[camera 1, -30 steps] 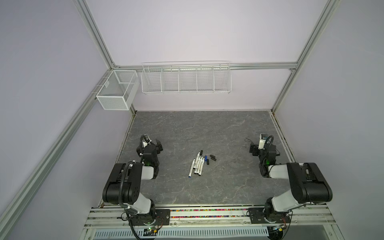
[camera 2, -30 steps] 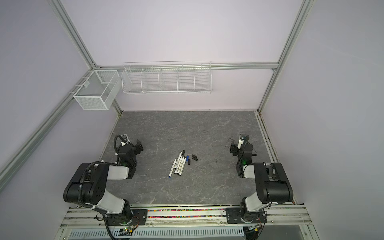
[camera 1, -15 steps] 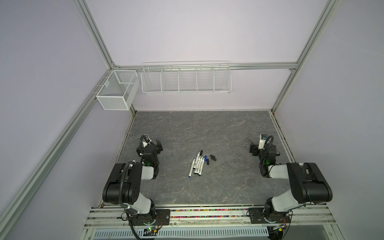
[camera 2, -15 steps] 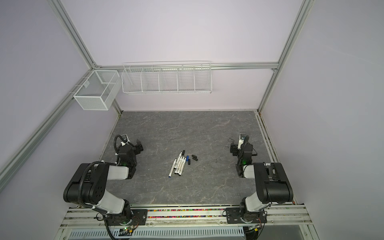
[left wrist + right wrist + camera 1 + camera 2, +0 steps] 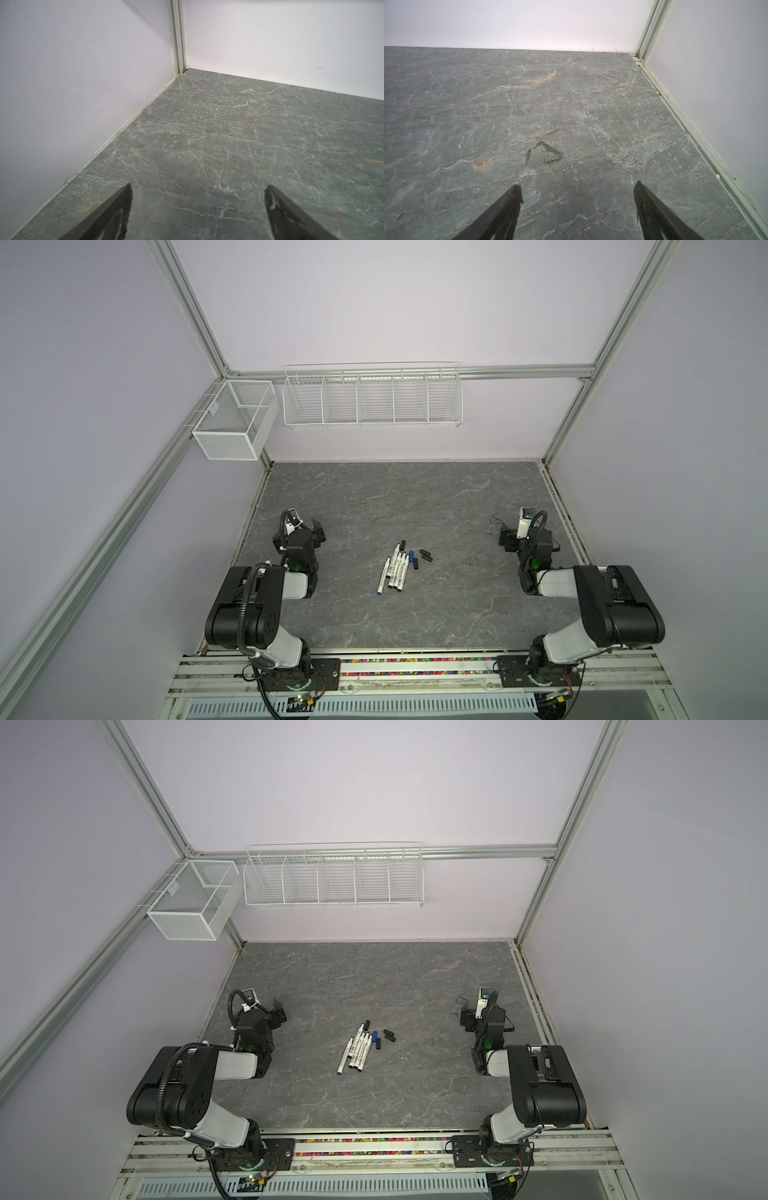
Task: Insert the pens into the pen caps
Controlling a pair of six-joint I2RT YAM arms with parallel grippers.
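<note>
My left gripper needs to close on the rear body of the white pen (image 5: 380, 585) with the blue end plug, close to that plug.
Several white pens (image 5: 392, 572) (image 5: 357, 1052) lie side by side at the middle of the grey marble table (image 5: 415, 497); one has a blue end plug. Just right of them lie loose pen caps: two black caps (image 5: 426, 556) (image 5: 390, 1035), a blue cap (image 5: 412, 554) (image 5: 375, 1034) and another black cap (image 5: 415, 564). My left gripper (image 5: 308, 531) (image 5: 276, 1011) (image 5: 198, 189) rests open and empty near the table's left edge, far from the pens. At the right edge, my right gripper (image 5: 512, 539) (image 5: 469, 1021) (image 5: 577, 185) is open and empty too. Neither wrist view shows pens or caps.
A white wire rack (image 5: 372, 396) hangs on the back wall and a mesh box (image 5: 232, 420) on the left frame, both above the table. Walls and aluminium posts close in three sides. A dark scribble (image 5: 544, 153) marks the table ahead of the right gripper.
</note>
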